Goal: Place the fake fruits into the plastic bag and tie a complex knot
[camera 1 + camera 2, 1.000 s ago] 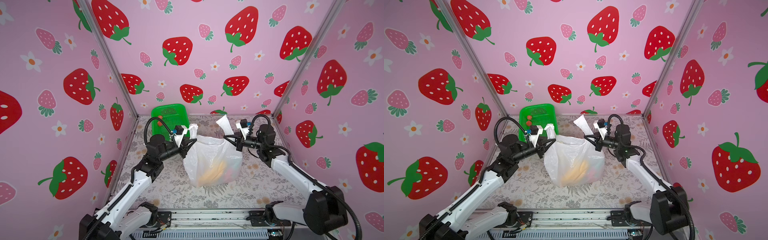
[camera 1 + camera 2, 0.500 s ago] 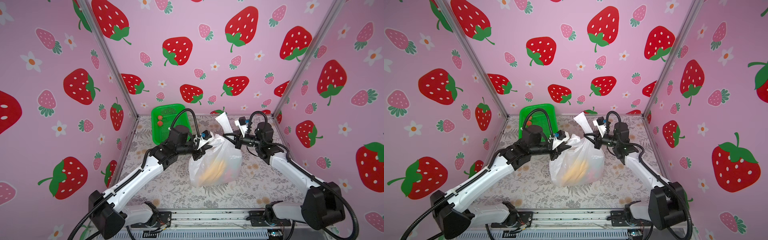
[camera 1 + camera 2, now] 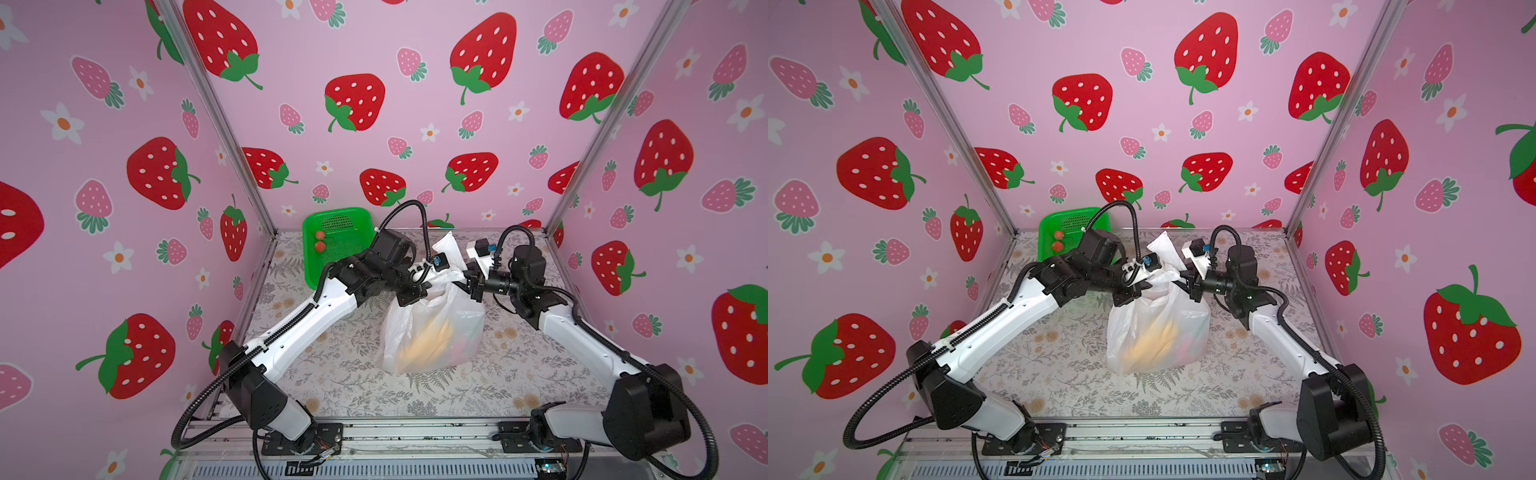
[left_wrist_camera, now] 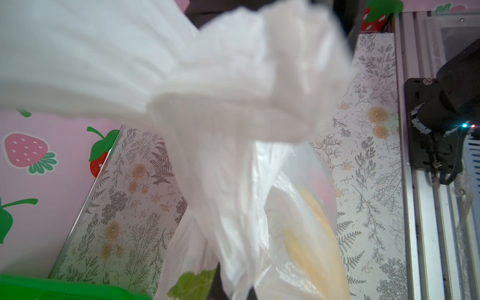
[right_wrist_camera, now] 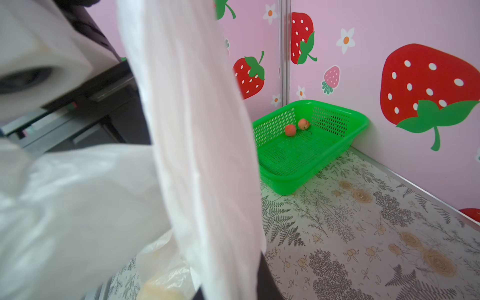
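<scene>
The left gripper holds its bag handle across the rising white piece of the bag, so the right gripper should pinch the crossing [image 3: 448, 276] before the left gripper takes the end of that piece.
The plastic bag [image 3: 432, 328] stands mid-table in both top views, with a yellow banana bunch [image 3: 422, 343] and a reddish fruit [image 3: 461, 345] showing through it. My left gripper [image 3: 419, 289] is shut on one handle at the bag's mouth. My right gripper [image 3: 469, 284] faces it closely, with the other handle [image 5: 197, 130] filling the gap between its fingers and rising as a white strip [image 3: 446, 249]. The handles meet in a crumpled white bunch [image 4: 233, 98]; whether it is a knot I cannot tell. Two small red fruits [image 5: 291, 130] lie in the green basket.
The green perforated basket [image 3: 309, 266] sits in the back left corner against the strawberry-print walls. The left arm reaches across the table's middle. A metal rail [image 3: 395, 434] runs along the front edge with both arm bases on it.
My left gripper has swung right with its handle until it is close to the right gripper. The bag's mouth has been drawn together and the bag looks narrower. The right arm has barely moved.
</scene>
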Controlling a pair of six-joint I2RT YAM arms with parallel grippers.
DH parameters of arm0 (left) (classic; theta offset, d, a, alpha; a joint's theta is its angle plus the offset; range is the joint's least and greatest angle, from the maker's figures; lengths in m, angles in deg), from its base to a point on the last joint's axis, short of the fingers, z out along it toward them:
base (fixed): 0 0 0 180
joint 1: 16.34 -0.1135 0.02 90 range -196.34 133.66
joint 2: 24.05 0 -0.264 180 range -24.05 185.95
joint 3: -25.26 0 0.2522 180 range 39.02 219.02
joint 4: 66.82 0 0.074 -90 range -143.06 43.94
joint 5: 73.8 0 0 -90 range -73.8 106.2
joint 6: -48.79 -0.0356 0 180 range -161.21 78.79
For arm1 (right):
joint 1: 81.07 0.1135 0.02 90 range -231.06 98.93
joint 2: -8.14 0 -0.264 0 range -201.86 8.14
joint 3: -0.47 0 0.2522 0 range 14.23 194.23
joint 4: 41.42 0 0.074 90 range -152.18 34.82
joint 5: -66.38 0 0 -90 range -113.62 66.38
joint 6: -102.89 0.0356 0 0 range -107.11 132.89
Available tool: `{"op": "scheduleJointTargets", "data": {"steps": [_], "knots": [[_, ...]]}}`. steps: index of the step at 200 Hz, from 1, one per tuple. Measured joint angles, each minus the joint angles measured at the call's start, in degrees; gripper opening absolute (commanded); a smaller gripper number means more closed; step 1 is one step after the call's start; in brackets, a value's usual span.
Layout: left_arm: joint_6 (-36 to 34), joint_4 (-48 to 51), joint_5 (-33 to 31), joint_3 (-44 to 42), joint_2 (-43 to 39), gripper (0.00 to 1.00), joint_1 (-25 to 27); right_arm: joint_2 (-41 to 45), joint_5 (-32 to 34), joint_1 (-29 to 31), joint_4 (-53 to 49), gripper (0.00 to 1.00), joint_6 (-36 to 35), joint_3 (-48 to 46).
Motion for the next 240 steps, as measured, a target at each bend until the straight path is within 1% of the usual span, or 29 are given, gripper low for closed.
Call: {"op": "scheduleJointTargets", "data": {"steps": [37, 83, 120, 164, 187, 208, 228, 240], "knots": [[-0.3, 2.3, -0.5, 3.1, 2.6, 0.00, 0.0, 0.9, -0.3, 0.3, 0.7, 0.29, -2.1, -1.1], [-0.2, 3.6, -0.5, 4.7, 2.9, 0.00, 0.0, 2.9, -0.5, 0.3, 2.4, 0.40, -2.6, -3.7], [-0.3, 3.7, -0.5, 7.7, 5.2, 0.00, 0.6, 3.9, -0.6, 0.5, 5.0, 0.44, -1.9, -4.8], [-0.9, 4.6, -1.1, 9.2, 7.9, 0.00, 1.7, 3.9, -0.5, 1.6, 8.1, 0.43, -0.2, -5.1], [-1.0, 4.7, -1.1, 9.7, 8.3, 0.00, 1.9, 3.9, -0.5, 2.0, 10.1, 0.37, 0.8, -5.6], [-1.1, 4.8, -1.1, 10.0, 8.4, 0.00, 1.9, 3.9, -0.2, 2.0, 11.0, 0.36, 1.4, -6.1], [-1.4, 4.9, -1.1, 10.2, 8.5, 0.00, 1.9, 3.9, -0.1, 2.1, 11.7, 0.30, 2.0, -6.1], [-1.5, 4.9, -1.1, 10.3, 8.5, 0.00, 1.9, 3.9, 0.1, 2.1, 12.0, 0.29, 2.3, -6.2]]}}
